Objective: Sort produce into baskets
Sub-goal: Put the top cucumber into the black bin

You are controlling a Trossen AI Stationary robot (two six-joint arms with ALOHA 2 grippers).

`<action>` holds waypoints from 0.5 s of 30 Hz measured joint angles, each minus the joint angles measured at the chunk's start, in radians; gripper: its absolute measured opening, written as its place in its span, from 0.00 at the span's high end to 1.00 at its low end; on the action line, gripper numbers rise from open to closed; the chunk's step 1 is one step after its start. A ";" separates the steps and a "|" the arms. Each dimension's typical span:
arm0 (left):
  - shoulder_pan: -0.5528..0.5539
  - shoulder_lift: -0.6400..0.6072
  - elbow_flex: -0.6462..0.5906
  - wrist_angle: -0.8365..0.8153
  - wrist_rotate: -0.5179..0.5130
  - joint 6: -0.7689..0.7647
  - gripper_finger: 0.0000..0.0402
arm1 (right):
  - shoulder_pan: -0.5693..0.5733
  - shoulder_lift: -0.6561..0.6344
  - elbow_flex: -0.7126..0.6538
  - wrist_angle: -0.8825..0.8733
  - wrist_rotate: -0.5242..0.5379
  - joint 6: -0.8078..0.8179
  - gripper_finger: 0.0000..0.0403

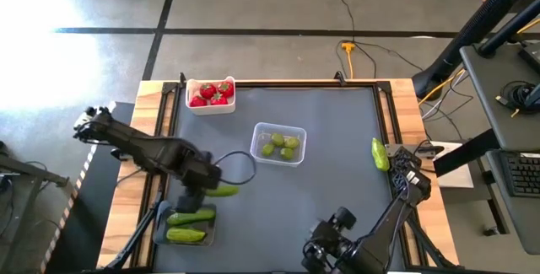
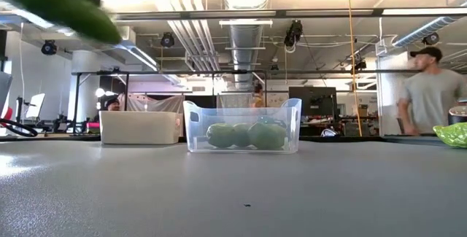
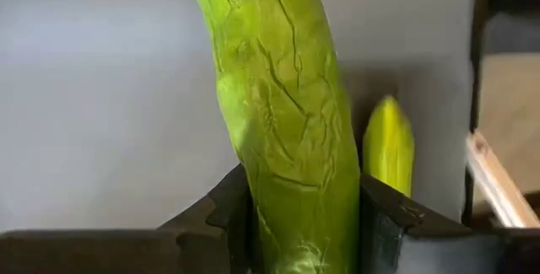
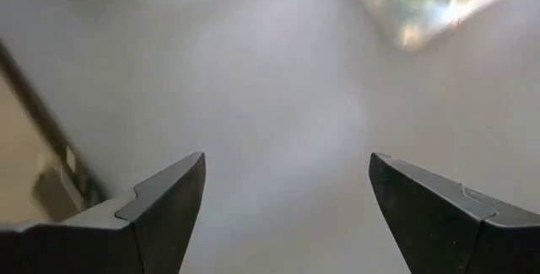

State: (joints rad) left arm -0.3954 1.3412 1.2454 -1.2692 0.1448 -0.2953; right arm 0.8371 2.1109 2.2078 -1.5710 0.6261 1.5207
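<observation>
The held cucumber, now above the grey mat beside the dark tray, will be let go by my left gripper between the two cucumbers in the dark tray (image 1: 195, 224).
My left gripper (image 1: 205, 191) is shut on a long green cucumber (image 1: 223, 191) just above and right of the dark tray (image 1: 159, 230) at the near left. Two more cucumbers (image 1: 189, 217) lie in that tray. One of them shows in the left wrist view (image 3: 388, 143). The held cucumber also shows high in the low view (image 2: 66, 7). The white tub (image 1: 211, 105) at the far left holds red tomatoes (image 1: 212, 93). The clear tub (image 1: 297, 136) in the middle holds yellow-green fruits (image 1: 278, 145). My right gripper (image 4: 287, 190) is open and empty near the near edge. My left gripper pinches the cucumber's two long sides (image 3: 253, 215) between its two fingers (image 3: 228, 206). Most of its length (image 3: 270, 72) reaches out past the fingertips, toward the table's right in the high view. The cucumber is lifted clear of the table and the tray.
A lumpy light-green vegetable (image 1: 380, 153) lies at the mat's right edge, also in the low view (image 2: 452, 133). My right arm (image 1: 371, 240) stands at the near right. Black rails (image 1: 148, 139) border the mat. People (image 2: 427, 95) are in the room behind.
</observation>
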 joint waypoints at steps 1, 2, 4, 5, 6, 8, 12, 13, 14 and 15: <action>-0.007 -0.023 -0.024 -0.023 0.006 -0.029 0.69 | 0.000 0.000 0.000 0.000 0.048 -0.005 0.19; -0.011 -0.050 -0.043 -0.034 0.025 -0.062 0.69 | 0.000 0.000 0.000 0.000 0.083 -0.016 0.19; -0.021 -0.101 -0.076 -0.037 0.062 -0.132 0.69 | -0.004 -0.004 0.000 0.000 0.107 -0.042 0.19; -0.027 -0.124 -0.092 -0.034 0.067 -0.167 0.69 | -0.005 -0.006 0.000 0.000 0.107 -0.055 0.19; -0.032 -0.145 -0.107 -0.036 0.070 -0.197 0.69 | -0.007 -0.008 0.000 0.000 0.107 -0.067 0.19; -0.038 -0.185 -0.134 -0.048 0.077 -0.235 0.69 | -0.011 -0.018 0.000 0.000 0.107 -0.086 0.19; -0.038 -0.226 -0.195 -0.088 0.097 -0.303 0.69 | -0.016 -0.026 -0.001 -0.001 0.108 -0.128 0.19; -0.038 -0.228 -0.208 -0.089 0.112 -0.310 0.69 | -0.017 -0.027 -0.001 0.000 0.108 -0.135 0.19; -0.038 -0.228 -0.218 -0.086 0.121 -0.312 0.69 | -0.017 -0.028 -0.001 0.000 0.108 -0.141 0.19; -0.041 -0.228 -0.227 -0.084 0.130 -0.313 0.69 | -0.018 -0.029 -0.001 0.000 0.108 -0.145 0.19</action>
State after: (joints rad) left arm -0.4362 1.1130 1.0188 -1.3529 0.2746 -0.6088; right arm 0.8192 2.0822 2.2066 -1.5714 0.7336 1.3755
